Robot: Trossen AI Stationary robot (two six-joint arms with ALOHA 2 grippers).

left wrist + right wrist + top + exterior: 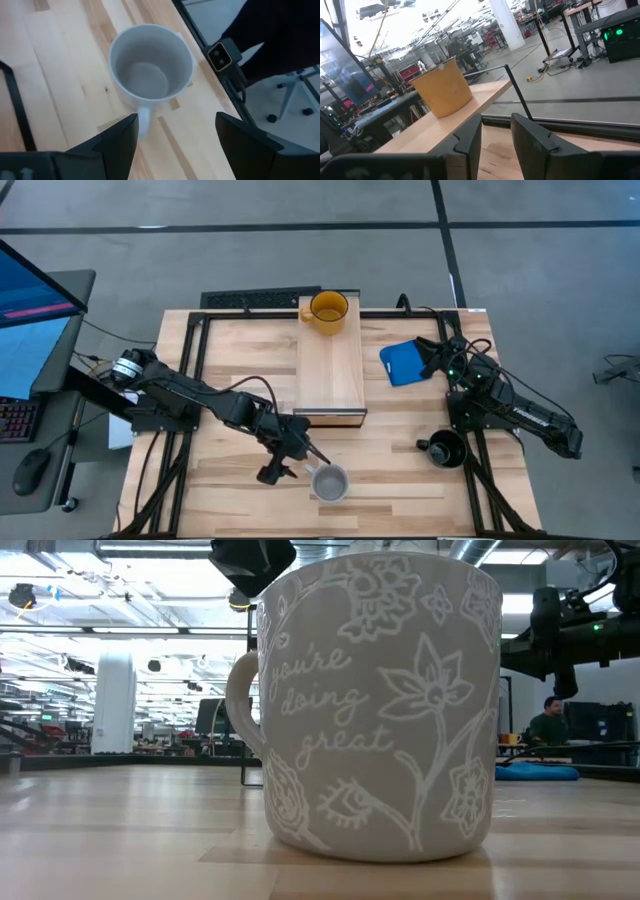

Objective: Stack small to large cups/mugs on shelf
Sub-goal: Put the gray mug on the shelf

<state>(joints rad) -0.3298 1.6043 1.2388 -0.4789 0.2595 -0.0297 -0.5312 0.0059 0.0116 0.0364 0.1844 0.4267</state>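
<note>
Next, I bring my left gripper over to the handle (310, 469) (144, 122) of the light grey mug, and then close it there.
The light grey mug (330, 481) stands upright on its base on the table near the front edge, printed with flowers and "you're doing great" in the low view (375, 700). My left gripper (175, 125) hovers open just above and to the mug's left (300, 466). Its fingers are still above the mug's handle (144, 120), without touching it. The yellow-orange mug (328, 310) stands on the far end of the wooden shelf (331, 375). The black mug (445, 448) stands on the table at the right. My right gripper (437, 356) waits well behind it, above the blue object, fingers a narrow gap apart (496, 125).
A flat blue object (403, 363) lies on the table right of the shelf, just by my right gripper. The table's black frame rails (195, 370) run along both sides. Bare wood lies between the grey mug and the shelf's dark front edge (330, 420).
</note>
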